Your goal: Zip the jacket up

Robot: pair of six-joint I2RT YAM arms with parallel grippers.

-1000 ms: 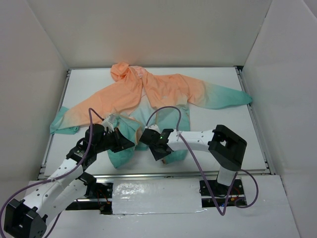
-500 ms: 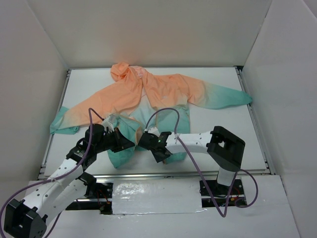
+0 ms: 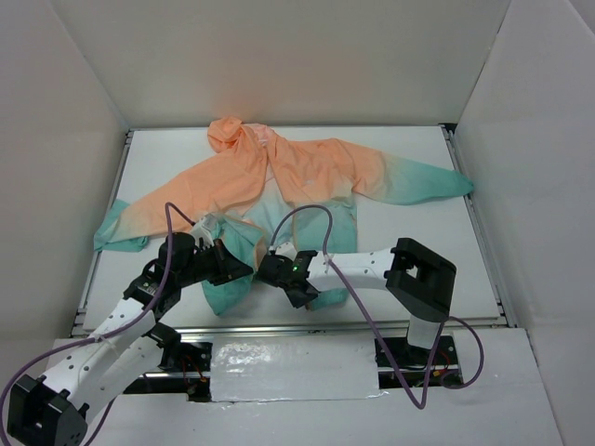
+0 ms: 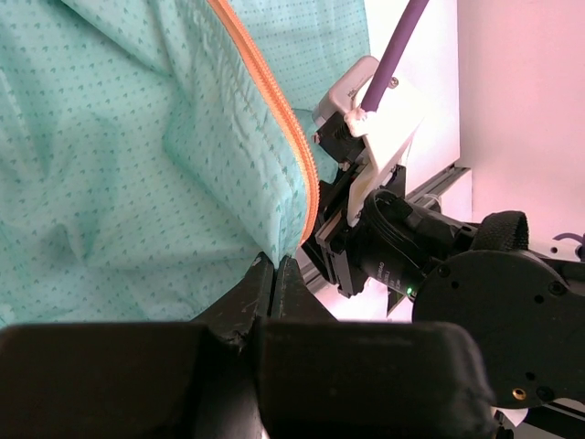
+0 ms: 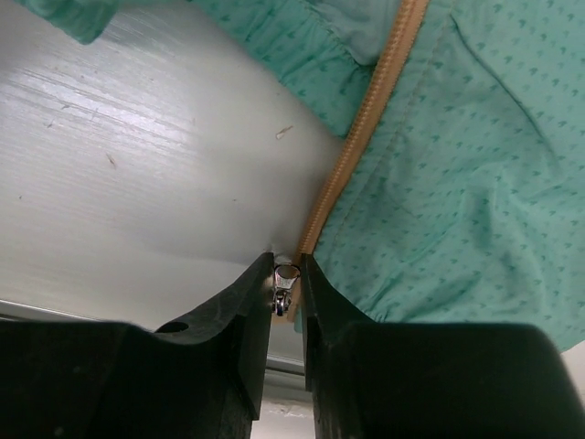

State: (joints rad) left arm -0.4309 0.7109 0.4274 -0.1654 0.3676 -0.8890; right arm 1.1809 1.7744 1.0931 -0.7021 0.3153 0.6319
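The right gripper's fingers cover the silver zipper slider where the other tape has to go in, so the robot should open them and grab the teal hem (image 5: 355,298) next to it.
The jacket (image 3: 279,181) lies spread on the white table, peach-orange at hood and shoulders, teal at hem and cuffs, its front open. My left gripper (image 3: 244,268) is shut on the teal hem corner (image 4: 274,240) of the left front panel, right beside the orange zipper tape (image 4: 274,101). My right gripper (image 3: 305,299) is shut on the silver zipper slider (image 5: 285,285) at the bottom end of the other orange zipper tape (image 5: 361,142). The two grippers sit almost touching near the table's front edge; the right gripper fills the right of the left wrist view (image 4: 384,247).
White walls enclose the table on three sides. A metal rail (image 3: 353,323) runs along the table's front edge just below the grippers. The jacket's sleeves reach to the left edge (image 3: 121,228) and the right (image 3: 437,181). Purple cables (image 3: 311,209) loop over both arms.
My right gripper has moved left along the hem toward the left gripper, closing the gap between them. The left arm and its hold have stayed put.
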